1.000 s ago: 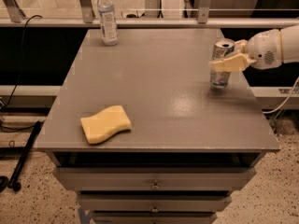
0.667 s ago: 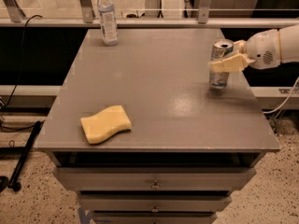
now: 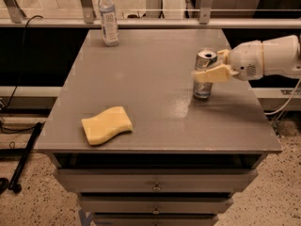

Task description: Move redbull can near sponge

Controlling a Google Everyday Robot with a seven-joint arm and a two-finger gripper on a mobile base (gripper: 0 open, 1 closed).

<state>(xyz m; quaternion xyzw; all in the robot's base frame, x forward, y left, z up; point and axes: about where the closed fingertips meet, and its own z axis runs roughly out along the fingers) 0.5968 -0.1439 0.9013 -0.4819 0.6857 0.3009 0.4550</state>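
Observation:
Next, I release the redbull can on the grey table, just off the sponge's back corner (image 3: 146, 109), on my arm's side.
The redbull can (image 3: 203, 86), slim and silver-blue with a pull-tab top, stands upright at the right of the grey table (image 3: 150, 69). My gripper (image 3: 205, 71) reaches in from the right on a white arm and is shut on the can at mid-height. One pale finger (image 3: 211, 74) crosses the can's front and the other is hidden behind it. I cannot tell whether the can's base touches the table. The pale yellow wavy sponge (image 3: 107, 125) lies flat near the table's front left, well to the left of the can.
A clear plastic bottle (image 3: 108, 17) with a white cap stands at the table's back left. Drawers (image 3: 155, 186) sit under the tabletop. A metal railing (image 3: 150, 13) runs behind the table. Black cables (image 3: 19, 159) lie on the floor at the left.
The gripper has carried the can to the left and a little toward the front of the table. The sponge and bottle have not moved.

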